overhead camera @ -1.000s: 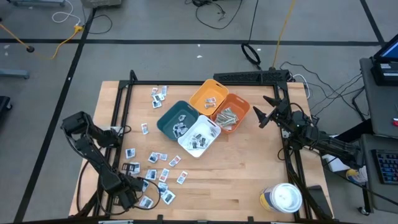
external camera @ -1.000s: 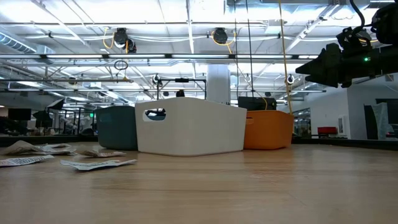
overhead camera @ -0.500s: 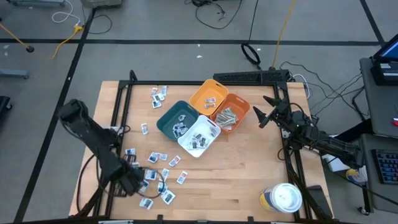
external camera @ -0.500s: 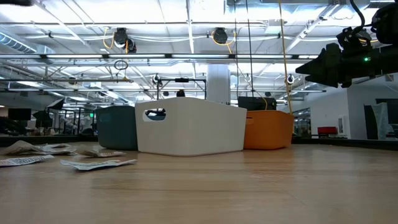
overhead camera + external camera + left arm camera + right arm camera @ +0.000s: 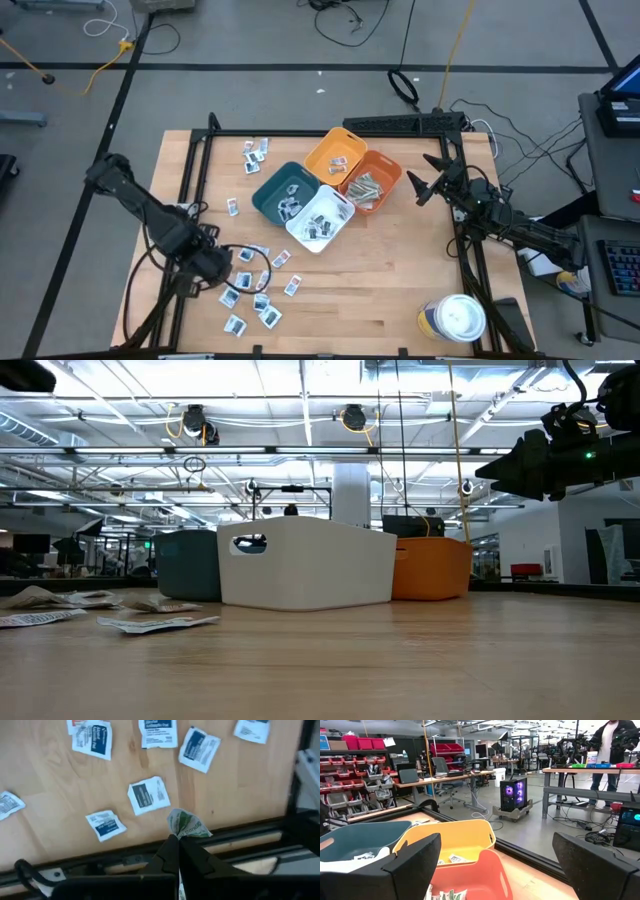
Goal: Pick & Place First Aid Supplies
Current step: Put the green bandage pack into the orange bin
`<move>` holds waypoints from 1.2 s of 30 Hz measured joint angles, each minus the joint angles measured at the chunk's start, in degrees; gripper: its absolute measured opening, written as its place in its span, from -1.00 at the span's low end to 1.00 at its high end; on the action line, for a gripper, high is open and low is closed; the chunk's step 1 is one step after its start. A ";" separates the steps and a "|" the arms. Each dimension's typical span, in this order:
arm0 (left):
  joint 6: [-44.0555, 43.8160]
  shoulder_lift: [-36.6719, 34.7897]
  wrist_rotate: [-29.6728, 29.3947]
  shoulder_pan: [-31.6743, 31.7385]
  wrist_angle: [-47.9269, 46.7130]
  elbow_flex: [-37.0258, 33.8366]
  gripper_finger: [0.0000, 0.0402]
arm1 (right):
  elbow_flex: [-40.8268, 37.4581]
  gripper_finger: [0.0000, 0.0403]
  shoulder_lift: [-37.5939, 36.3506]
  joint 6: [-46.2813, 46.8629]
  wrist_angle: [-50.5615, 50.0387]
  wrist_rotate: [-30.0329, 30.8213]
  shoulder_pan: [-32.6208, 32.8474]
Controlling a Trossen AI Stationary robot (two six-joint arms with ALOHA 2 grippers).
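Next, my left gripper releases the white-and-green packet on top of the grey-green strips that lie in the orange bin [image 5: 366, 190].
Several small white packets with blue marks [image 5: 262, 285] lie flat on the wooden table's near-left part, and more lie near the far-left corner [image 5: 256, 152]. In the left wrist view they show below the fingers [image 5: 148, 795]. My left gripper [image 5: 220, 270] hangs over this near-left scatter, shut on a crumpled white-and-green packet [image 5: 187, 825]. More packets and grey-green strips lie inside the bins. My right gripper [image 5: 420, 186] waits open by the table's right edge, beside the orange bin [image 5: 375, 180]; its fingers stand wide apart [image 5: 495, 870]. My left gripper pinches the white-and-green packet by its lower edge [image 5: 179, 834] between the two fingertips [image 5: 171, 845]. The fingers come from above, pointing down at the table. The packet sticks out past the fingertips, crumpled and lifted clear of the table.
Teal [image 5: 283, 188], white [image 5: 322, 218], yellow [image 5: 337, 152] and orange bins stand clustered at the table's middle-far part. A round white-lidded tub [image 5: 455, 318] sits at the near-right corner. A black frame rail [image 5: 240, 845] runs along the table's edge. Bare wood lies between bins and tub.
My left arm has raised its gripper higher above the table, over the scattered packets, staying shut. The right arm has kept still.
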 joint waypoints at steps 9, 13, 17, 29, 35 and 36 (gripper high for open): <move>16.68 1.67 -2.75 22.79 0.27 3.69 -1.00 | 0.01 0.87 0.00 0.00 0.00 -0.01 -0.01; 25.21 3.70 -3.01 36.35 0.16 3.81 -1.00 | 0.01 0.87 0.00 0.01 0.00 -0.02 0.00; 32.11 6.46 -4.86 47.76 -0.23 3.81 -1.00 | 0.01 0.87 0.00 0.00 0.00 0.00 -0.01; 38.07 23.95 -8.31 58.72 -1.90 21.58 -1.00 | 0.01 0.87 0.00 0.01 0.00 -0.02 -0.01; 39.27 39.24 -8.03 57.96 -6.38 44.53 -1.00 | 0.01 0.87 0.00 0.01 0.00 0.00 -0.01; 39.26 41.57 -7.57 57.86 -6.97 48.11 -1.00 | 0.00 0.87 0.00 0.02 0.00 -0.02 0.00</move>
